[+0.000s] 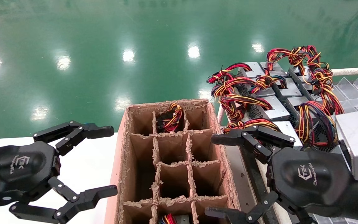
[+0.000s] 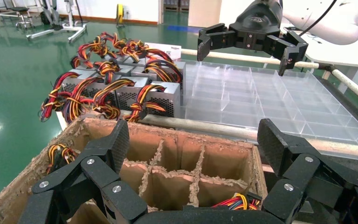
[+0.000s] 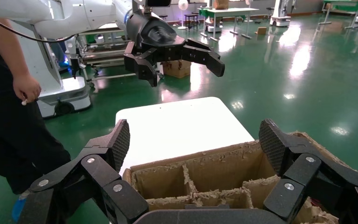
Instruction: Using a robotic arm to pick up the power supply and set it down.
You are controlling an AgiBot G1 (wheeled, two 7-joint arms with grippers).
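The wire bundle [image 1: 174,117] of the power supply in the far middle cell of the cardboard box will be gripped by my right gripper as it closes.
Several silver-grey power supplies [image 1: 275,107] with red, yellow and black wire bundles lie packed together on the rack at the right, also seen in the left wrist view [image 2: 165,95]. One more power supply's wires [image 1: 172,118] show in the far middle cell of the cardboard box [image 1: 119,161]. My right gripper [image 1: 211,175] hangs open and empty between the box's right wall and the rack, short of the power supplies. My left gripper [image 1: 112,159] is open and empty over the white table, at the box's left side.
The box's dividers [image 1: 174,163] form mostly empty cells; wires [image 1: 168,219] show in a near cell. A clear compartment tray [image 2: 270,102] lies beyond the power supplies. A white table [image 3: 177,121] sits left of the box. A person [image 3: 9,116] stands beside it.
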